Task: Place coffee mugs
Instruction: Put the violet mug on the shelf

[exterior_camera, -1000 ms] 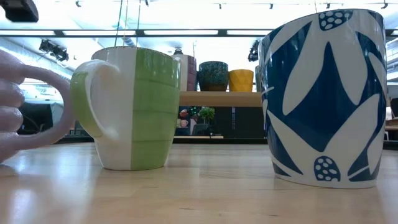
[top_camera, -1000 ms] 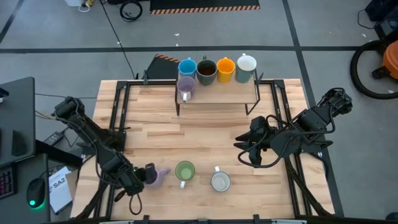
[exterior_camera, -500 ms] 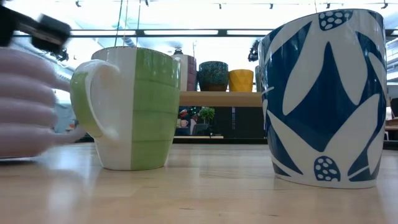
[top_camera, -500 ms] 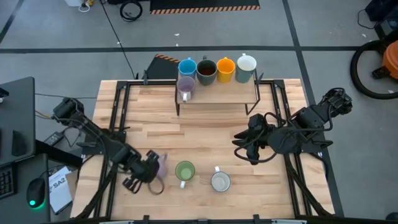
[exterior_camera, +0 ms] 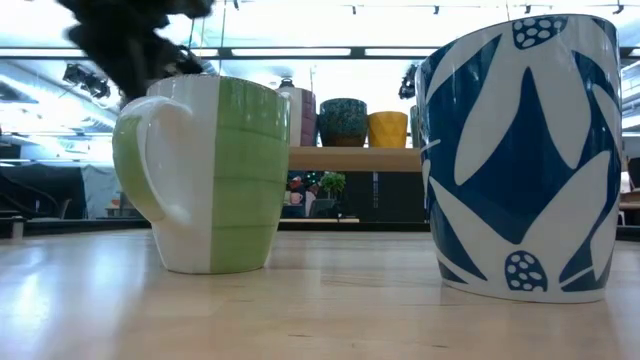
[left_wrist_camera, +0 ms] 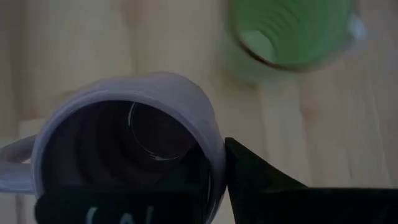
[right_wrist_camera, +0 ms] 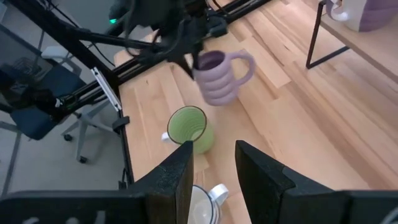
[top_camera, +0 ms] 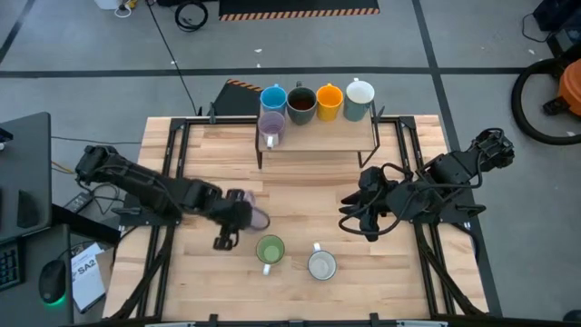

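Next, I set down the lilac mug in my left gripper and let go of it on the bare wood (top_camera: 245,218) just beyond the green mug.
A lilac mug (top_camera: 255,218) hangs above the table left of centre, with my left gripper (top_camera: 238,211) shut on it; the right wrist view shows it (right_wrist_camera: 219,79) clear of the wood. A green mug (top_camera: 270,250) and a white mug with blue leaves (top_camera: 321,264) stand on their bases near the front edge. Blue (top_camera: 273,98), dark brown (top_camera: 301,103), orange (top_camera: 329,100) and white (top_camera: 359,95) mugs stand in a row on the far shelf, with a second lilac mug (top_camera: 271,127) in front of them. My right gripper (top_camera: 349,218) hovers open, right of centre. My left gripper holds the lilac mug by its rim (left_wrist_camera: 216,163), on the side away from the handle (right_wrist_camera: 247,62). One finger is inside the mug and the other finger (left_wrist_camera: 261,183) is outside the wall. The fingers slant down from the table's left. The mug hangs mouth up, a little tilted, lifted clear.
The shelf (top_camera: 318,141) on thin black legs stands at the table's far middle. Black frame rails run along the left (top_camera: 172,173) and right (top_camera: 413,163) sides. Bare wood lies between the shelf and the two front mugs.
My left gripper has swung from the near left corner toward the table's middle and up, rolling its wrist. The lilac mug has gone with it, off the table and out of the low view. The green and white mugs have stayed put.
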